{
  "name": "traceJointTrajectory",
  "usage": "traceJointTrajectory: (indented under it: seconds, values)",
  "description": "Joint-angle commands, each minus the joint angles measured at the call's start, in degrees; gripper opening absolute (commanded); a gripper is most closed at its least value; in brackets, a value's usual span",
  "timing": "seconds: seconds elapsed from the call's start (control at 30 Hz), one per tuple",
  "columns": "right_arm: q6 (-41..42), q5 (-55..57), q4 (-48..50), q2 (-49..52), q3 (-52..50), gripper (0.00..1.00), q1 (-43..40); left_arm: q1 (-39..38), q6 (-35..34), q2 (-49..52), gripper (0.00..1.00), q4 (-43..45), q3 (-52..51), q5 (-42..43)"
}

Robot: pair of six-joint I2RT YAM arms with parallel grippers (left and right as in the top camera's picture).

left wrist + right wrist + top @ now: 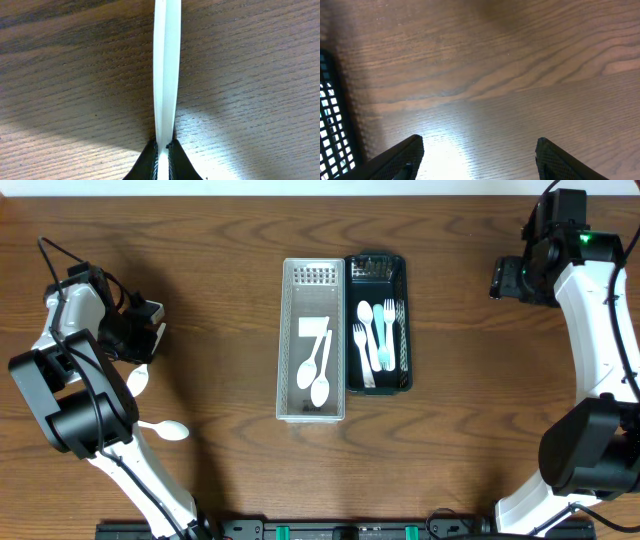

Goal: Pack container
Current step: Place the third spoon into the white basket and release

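Next, my left gripper lets go of the white spoon in the white basket [329, 352], along the side of the white basket by the dark green basket.
A white plastic basket [284, 340] at the table's middle holds two white spoons [316, 376]. A dark green basket [407, 320] beside it on the right holds white and pale blue forks [376, 338]. My left gripper [140, 358] is at the far left, shut on the handle of a white spoon [138, 381]. In the left wrist view the handle [166, 75] runs straight up from the closed jaws [164, 148], low over the wood. Another white spoon [166, 430] lies on the table nearer the front. My right gripper [503, 280] is open and empty at the far right.
The right wrist view shows open fingers [480, 145] over bare wood, with the basket's mesh edge [327, 125] at the left. A white card [313, 328] lies in the white plastic basket. The left arm's cable loops near the table's left edge.
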Motion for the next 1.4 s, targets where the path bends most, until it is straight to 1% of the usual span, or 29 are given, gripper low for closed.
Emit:
traceJointTrajectory:
  seconds: [0.0,0.1,0.23,0.37,0.5,0.6,0.73,0.83,0.93,1.03,1.2,1.37]
  values:
    - [0.6,0.2,0.2,0.0,0.5,0.75,-0.4,-0.9,-2.6,0.5,0.06,-1.6,1.2,0.8]
    - [0.2,0.2,0.6,0.0,0.5,0.75,-0.4,-2.7,-8.7,-1.7,0.06,-4.4,4.8,0.9]
    - [-0.5,0.2,1.4,0.0,0.5,0.75,-0.4,-7.5,-18.3,-6.1,0.06,-10.8,12.7,1.2]
    - [-0.9,0.2,2.5,0.0,0.5,0.76,-0.4,-14.7,-22.2,-11.1,0.06,-16.2,18.2,6.6]
    - [-1.3,0.1,3.1,0.0,0.5,0.77,-0.4,-25.0,-26.1,-15.9,0.06,-17.2,18.9,6.8]
    - [-1.5,0.2,3.4,0.0,0.5,0.77,-0.4,-32.7,-32.2,-17.1,0.06,-17.2,18.9,6.8]
    - [-2.0,0.2,3.5,0.0,0.5,0.77,-0.4,-42.5,-43.3,-16.3,0.06,-15.8,18.1,6.8]
    - [-2.4,0.1,3.5,0.0,0.5,0.77,-0.4,-47.2,-47.6,-14.8,0.06,-13.4,16.6,6.5]
    - [-3.5,0.1,3.4,0.0,0.5,0.78,-0.4,-49.3,-51.0,-12.2,0.06,-12.4,16.1,6.5]
    - [-4.9,0.1,3.1,0.0,0.5,0.78,-0.4,-49.5,-53.8,-8.8,0.06,-12.2,16.1,6.6]
    - [-5.0,0.1,3.2,0.0,0.5,0.78,-0.4,-49.3,-53.8,-4.7,0.06,-12.5,16.1,6.6]
    - [-5.4,0.2,3.2,0.0,0.5,0.78,-0.4,-49.0,-53.5,-5.6,0.06,-12.4,16.2,5.7]
